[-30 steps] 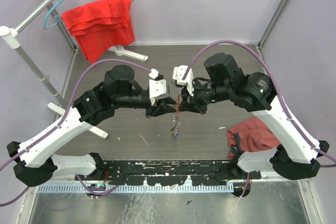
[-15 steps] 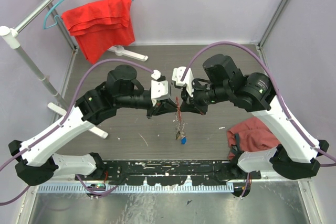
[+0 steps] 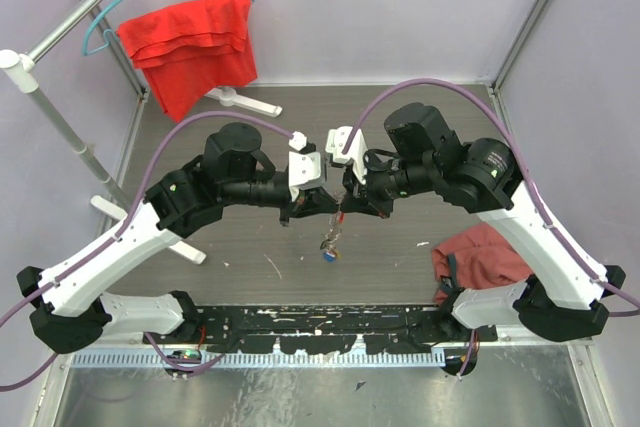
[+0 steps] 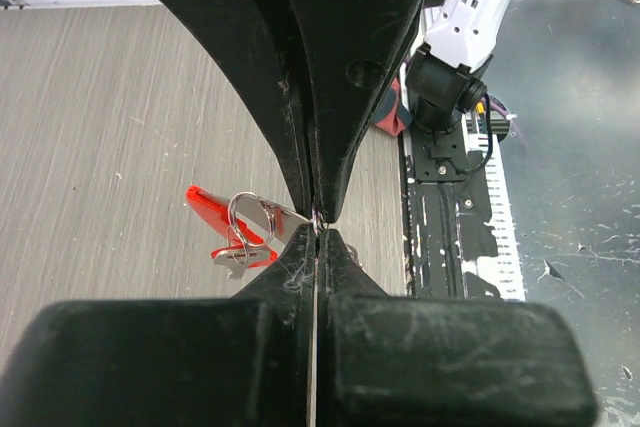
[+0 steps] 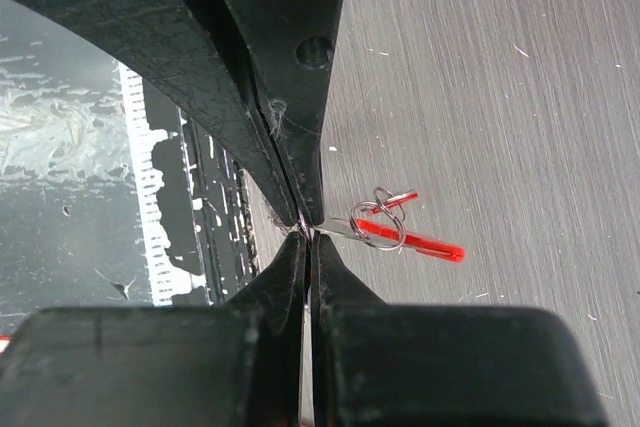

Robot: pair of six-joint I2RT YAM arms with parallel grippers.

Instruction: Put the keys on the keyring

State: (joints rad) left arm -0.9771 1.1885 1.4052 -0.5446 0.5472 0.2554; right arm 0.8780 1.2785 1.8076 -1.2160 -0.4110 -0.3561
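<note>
Both grippers crowd the same spot at the top of the bunch, so next my right gripper opens, backs away and takes the red tag [image 3: 341,216] while my left gripper keeps holding.
The keys [image 3: 329,245] hang as a small bunch with red and blue tags above the middle of the table. My left gripper [image 3: 334,206] and right gripper [image 3: 346,203] meet tip to tip at the top of the bunch, both shut. In the left wrist view my left gripper [image 4: 316,235] pinches at the same spot as the right fingers [image 4: 335,162]; a flat silver key blade [image 4: 290,213] sticks out sideways, carrying the wire keyring [image 4: 250,218] and a red tag [image 4: 212,201]. The right gripper [image 5: 306,238] shows the same keyring [image 5: 380,228] and red tag [image 5: 430,245]. The pinch point itself is visible in both wrist views.
A red cloth [image 3: 190,42] hangs on a teal hanger from a metal rack at the back left, with a white stand foot [image 3: 240,99] below it. A dull red cloth [image 3: 480,252] lies at the right. A black rail [image 3: 320,327] runs along the near edge.
My left gripper has closed its fingers at the top of the bunch. The hanging keys swung right and back again. The right gripper stayed shut in place.
</note>
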